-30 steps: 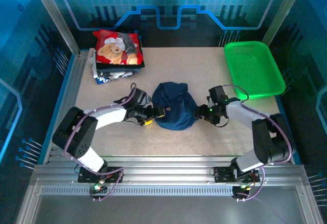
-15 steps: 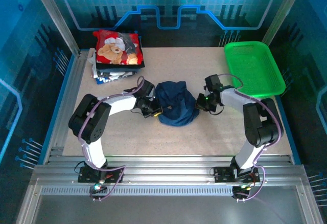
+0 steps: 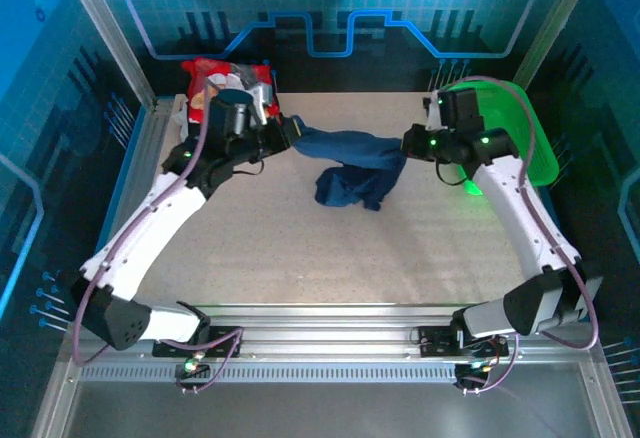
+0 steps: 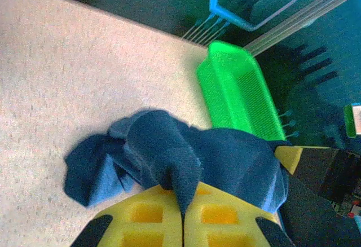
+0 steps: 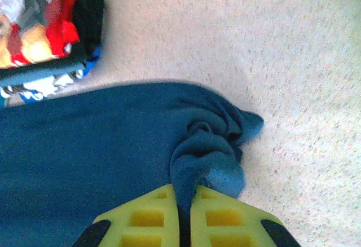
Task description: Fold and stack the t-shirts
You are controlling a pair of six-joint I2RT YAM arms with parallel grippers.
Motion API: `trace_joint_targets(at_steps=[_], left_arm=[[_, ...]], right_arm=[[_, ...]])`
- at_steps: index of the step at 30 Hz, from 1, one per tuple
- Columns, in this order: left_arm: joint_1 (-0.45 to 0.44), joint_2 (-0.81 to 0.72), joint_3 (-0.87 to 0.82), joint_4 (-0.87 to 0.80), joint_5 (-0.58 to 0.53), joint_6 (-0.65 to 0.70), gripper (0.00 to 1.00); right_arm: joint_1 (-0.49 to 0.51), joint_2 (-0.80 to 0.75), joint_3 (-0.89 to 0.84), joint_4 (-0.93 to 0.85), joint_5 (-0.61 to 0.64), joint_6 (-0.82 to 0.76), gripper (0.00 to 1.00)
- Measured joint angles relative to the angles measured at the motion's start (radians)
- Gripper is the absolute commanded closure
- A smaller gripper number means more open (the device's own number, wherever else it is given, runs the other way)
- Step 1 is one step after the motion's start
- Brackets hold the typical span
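The navy blue t-shirt has sagging folds. Next, my left gripper lets go of the t-shirt's end on bare table [image 3: 252, 203] between those folds and my left arm.
A navy blue t-shirt [image 3: 352, 163] hangs off the table, stretched between my two grippers, its middle sagging in loose folds. My left gripper [image 3: 292, 134] is shut on the shirt's left end; in the left wrist view the yellow pads [image 4: 146, 216] pinch a fold of navy cloth [image 4: 225, 162]. My right gripper [image 3: 408, 144] is shut on the right end, and in the right wrist view a bunched edge of the shirt [image 5: 84, 157] sits between its fingers [image 5: 223, 216]. A folded stack topped by a red teddy-bear t-shirt [image 3: 196, 70] [image 5: 34, 21] lies at the back left, partly hidden by my left wrist.
A green mesh basket [image 3: 535, 153] [image 4: 237, 95] stands at the back right, just behind my right wrist. The speckled table [image 3: 300, 248] is bare in front of the hanging shirt. Metal rails frame the table's edges.
Both grippers shut on the navy shirt's sides, then rose and moved back and apart, lifting the crumpled heap and stretching it out between them.
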Motion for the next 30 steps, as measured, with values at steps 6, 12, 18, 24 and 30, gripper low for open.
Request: trace_joint_targets(at_steps=[6, 12, 18, 24, 30], left_arm=[[0.008, -0.011, 0.165, -0.090, -0.013, 0.053, 1.00], [0.059, 0.045, 0.414, -0.189, -0.008, 0.119, 1.00], [0.081, 0.089, 0.626, -0.241, -0.006, 0.203, 1.00], [0.090, 0.063, 0.612, -0.229, 0.033, 0.231, 1.00], [0.092, -0.133, 0.160, -0.156, 0.079, 0.192, 1.00]], right_arm=[[-0.020, 0.000, 0.193, -0.083, -0.054, -0.050, 0.89], [-0.033, 0.047, 0.369, -0.090, -0.123, -0.071, 0.90], [-0.065, 0.095, 0.505, -0.062, -0.190, -0.082, 0.88], [-0.103, 0.050, 0.483, -0.011, -0.312, -0.107, 0.89], [-0.140, -0.096, 0.183, 0.001, -0.395, -0.119, 0.90]])
